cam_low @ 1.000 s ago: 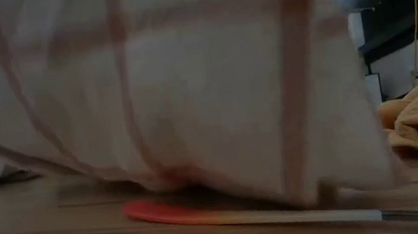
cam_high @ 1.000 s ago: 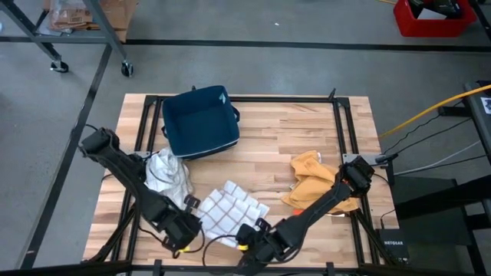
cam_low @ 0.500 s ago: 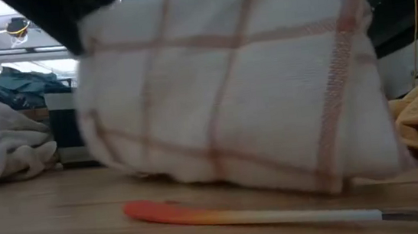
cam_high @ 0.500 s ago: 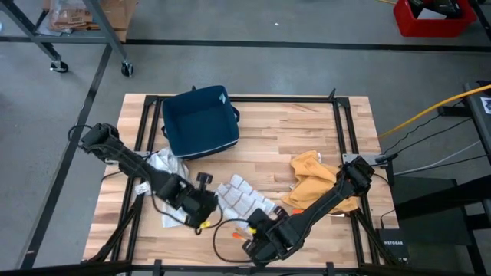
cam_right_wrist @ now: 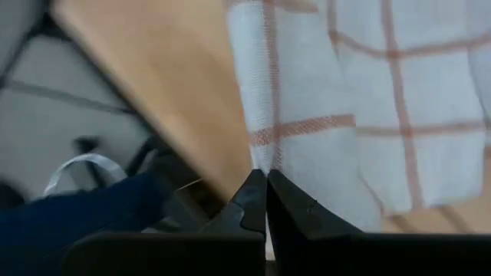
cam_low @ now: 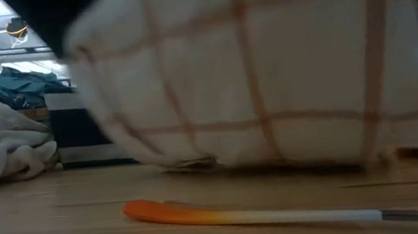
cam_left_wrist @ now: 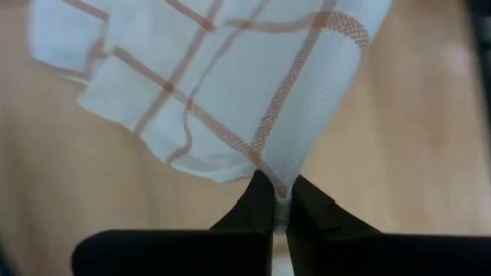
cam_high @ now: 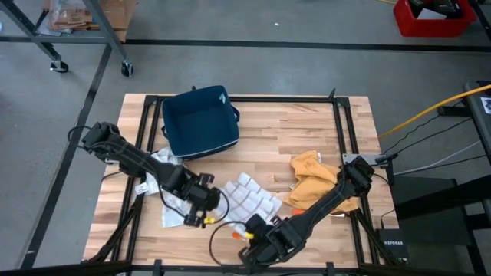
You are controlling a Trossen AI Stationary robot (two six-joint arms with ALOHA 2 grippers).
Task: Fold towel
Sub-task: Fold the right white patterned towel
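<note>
Next, my right gripper releases the white towel's edge on the towel's side [cam_high: 275, 215] nearest the yellow-orange cloth.
A white towel with orange-red checks [cam_high: 253, 195] lies just near of the table's middle and fills the low view [cam_low: 251, 74]. My left gripper [cam_high: 204, 204] is at the towel's left end, shut on one of its corners. My right gripper [cam_high: 262, 232], by the near edge, is shut on the towel's near side. Both slant steeply down. The towel's far part rests on the wood. My left gripper pinches a corner of the towel [cam_left_wrist: 281, 192] between its two fingertips, coming from above and slanting down. The cloth spreads away from the fingers, raised off the wood at that corner. My right gripper pinches the towel's hemmed edge [cam_right_wrist: 265, 162] between its shut fingertips, slanting down from the near side. The cloth rises from the fingers, lifted there, and its lower edge [cam_low: 190, 165] is down at the tabletop.
A dark blue fabric bin [cam_high: 201, 121] stands at the far left. A plain white cloth [cam_high: 165, 165] lies under my left arm, and a yellow-orange cloth [cam_high: 311, 182] lies at the right. An orange-handled tool [cam_low: 203, 213] lies by the near edge, in front of the towel.
My left gripper has swung from the near edge toward the table's right and far side, keeping its hold on the towel's corner. The towel has been drawn rightward with it and bunched narrower. My right gripper has rolled and risen slightly, still shut on the cloth.
</note>
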